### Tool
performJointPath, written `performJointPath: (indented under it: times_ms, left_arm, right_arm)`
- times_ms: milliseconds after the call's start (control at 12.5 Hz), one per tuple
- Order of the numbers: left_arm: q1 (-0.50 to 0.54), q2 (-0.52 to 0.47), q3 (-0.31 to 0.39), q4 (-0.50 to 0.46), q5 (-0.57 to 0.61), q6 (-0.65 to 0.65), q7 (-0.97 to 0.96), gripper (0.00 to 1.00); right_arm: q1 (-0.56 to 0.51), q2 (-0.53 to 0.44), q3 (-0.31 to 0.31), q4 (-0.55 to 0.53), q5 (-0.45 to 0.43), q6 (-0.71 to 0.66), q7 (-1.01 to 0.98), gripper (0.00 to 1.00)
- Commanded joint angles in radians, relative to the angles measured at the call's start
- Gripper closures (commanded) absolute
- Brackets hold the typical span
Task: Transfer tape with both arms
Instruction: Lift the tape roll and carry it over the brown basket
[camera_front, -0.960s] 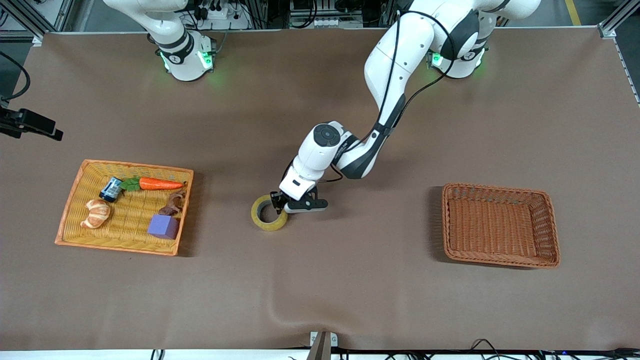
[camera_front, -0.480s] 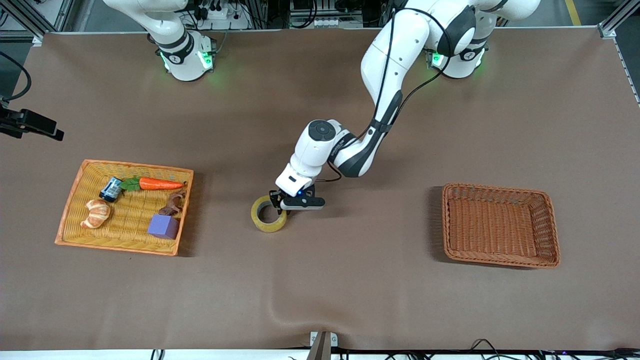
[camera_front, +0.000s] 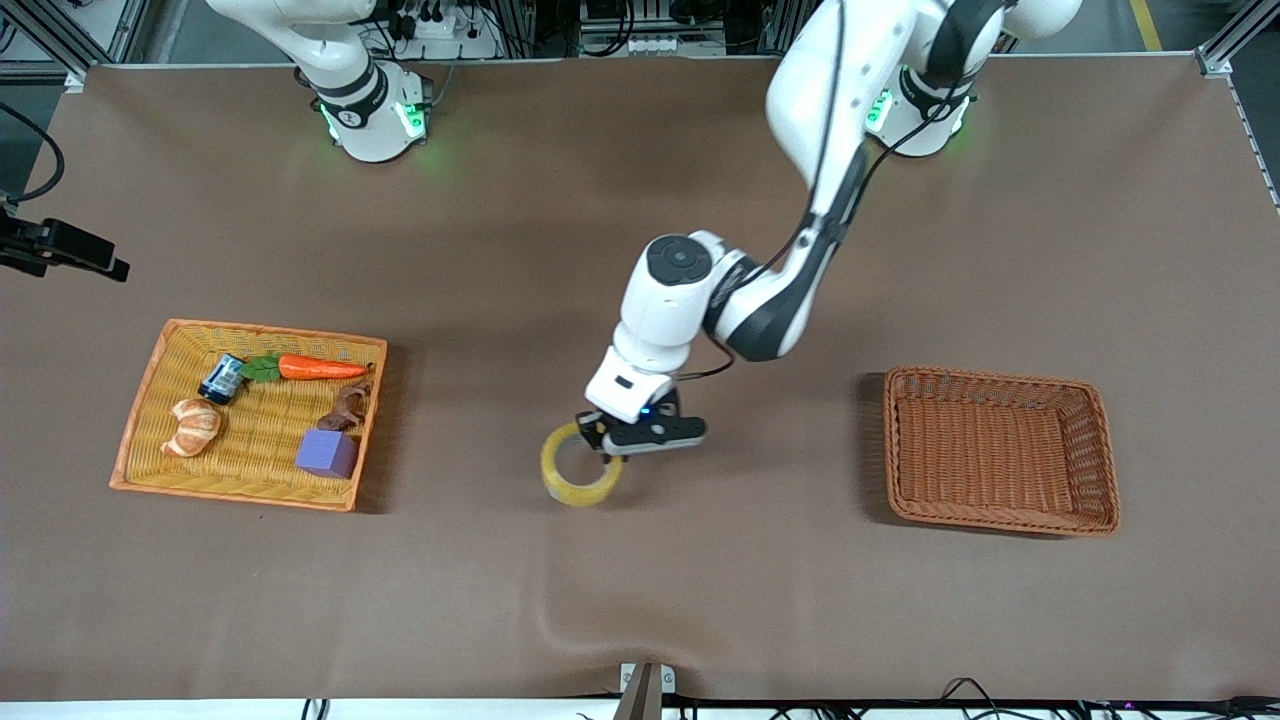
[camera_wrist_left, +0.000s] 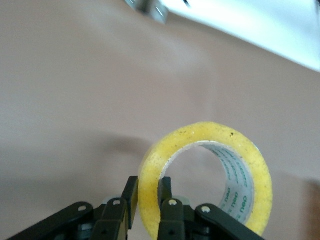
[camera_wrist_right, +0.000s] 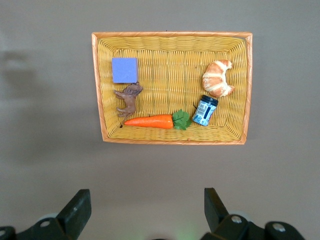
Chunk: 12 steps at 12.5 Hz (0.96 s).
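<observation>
I should release the tape from my left gripper near the middle of the empty brown basket's bottom (camera_front: 1008, 444).
The tape (camera_front: 580, 465) is a translucent yellow ring. My left gripper (camera_front: 604, 436) is shut on its wall and holds it up over the middle of the table, between the two baskets. In the left wrist view the tape (camera_wrist_left: 210, 170) shows its open face, one finger outside the ring and one inside it, and my left gripper (camera_wrist_left: 148, 192) pinches the wall. My right gripper (camera_wrist_right: 145, 210) is open and empty, high over the table beside the yellow basket (camera_wrist_right: 100, 90). The right arm waits, its base and, at the left edge, its gripper in the front view.
The yellow basket (camera_front: 140, 420) at the right arm's end holds a carrot (camera_front: 310, 368), a croissant (camera_front: 192, 427), a purple cube (camera_front: 327, 452), a small can (camera_front: 222, 378) and a brown figure (camera_front: 345, 408). An empty brown basket (camera_front: 1000, 450) stands at the left arm's end.
My left gripper has lifted the tape off the table and carried it toward the brown basket. The right arm has not moved.
</observation>
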Motion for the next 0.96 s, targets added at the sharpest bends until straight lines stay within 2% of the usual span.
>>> performJointPath:
  times_ms: [0, 160, 320, 560, 720, 880]
  left_arm:
    - [0.054, -0.179, 0.01, -0.115, 0.03, -0.157, 0.007, 1.0]
    - [0.138, -0.311, 0.003, -0.259, 0.03, -0.208, 0.121, 1.0]
    - [0.216, -0.389, 0.001, -0.367, 0.021, -0.24, 0.301, 1.0]
    - [0.381, -0.426, 0.006, -0.411, 0.031, -0.436, 0.549, 1.0]
    - [0.529, -0.46, 0.003, -0.486, 0.034, -0.438, 0.733, 1.0]
    - [0.618, -0.445, 0.003, -0.501, 0.034, -0.427, 0.845, 1.0]
  right_arm:
    - [-0.016, -0.014, 0.014, -0.016, 0.004, 0.002, -0.011, 0.0]
    - [-0.016, -0.014, 0.014, -0.016, 0.003, 0.003, -0.012, 0.0]
    - [-0.016, -0.013, 0.014, -0.017, 0.003, 0.003, -0.011, 0.0]
    - [-0.015, -0.014, 0.014, -0.017, 0.001, 0.003, -0.012, 0.0]
    - [-0.015, -0.014, 0.018, -0.019, -0.004, 0.003, -0.011, 0.0]
    - [-0.015, -0.014, 0.018, -0.019, -0.005, 0.003, -0.011, 0.0]
